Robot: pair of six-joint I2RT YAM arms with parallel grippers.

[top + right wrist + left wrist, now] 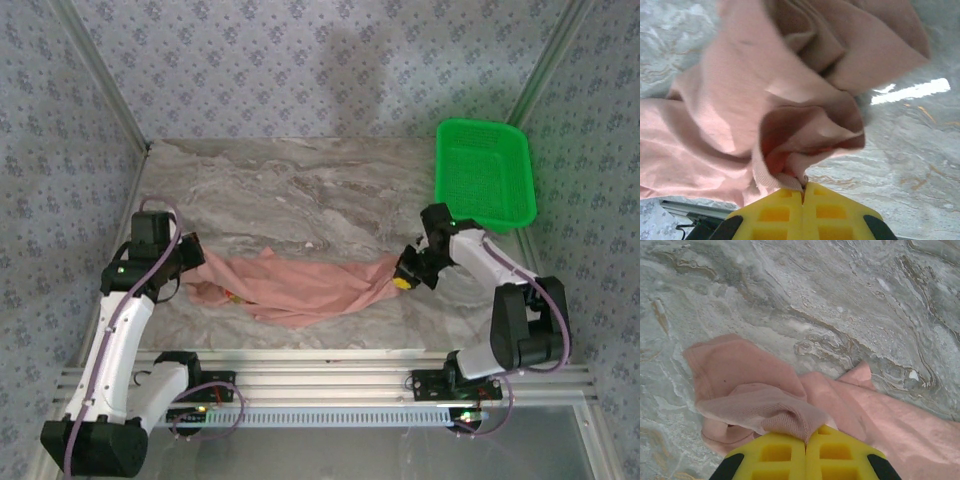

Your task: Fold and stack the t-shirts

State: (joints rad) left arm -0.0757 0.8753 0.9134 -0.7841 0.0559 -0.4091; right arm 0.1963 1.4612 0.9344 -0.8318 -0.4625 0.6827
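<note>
The rim of the bunched hem is just barely pinched at my right gripper's fingertips, so it should open and grip slightly farther into the t-shirt [387, 270] before lifting.
A salmon-pink t-shirt [300, 285] stretches crumpled across the near part of the marble table, between my two arms. My left gripper [192, 262] is shut on the shirt's left end; in the left wrist view its yellow fingers [775, 452] pinch a ribbed fold of the t-shirt [765, 407] right at the tips. At the shirt's right end my right gripper [403, 278] is shut too. In the right wrist view a hem of the t-shirt [790, 125] is clamped between the yellow fingers [830, 212], and the cloth bunches up above them.
A green plastic basket [483, 175] sits at the table's far right corner, behind the right arm. The marble table [300, 190] lies bare beyond the shirt. Patterned walls close in on three sides, and an aluminium rail runs along the near edge.
</note>
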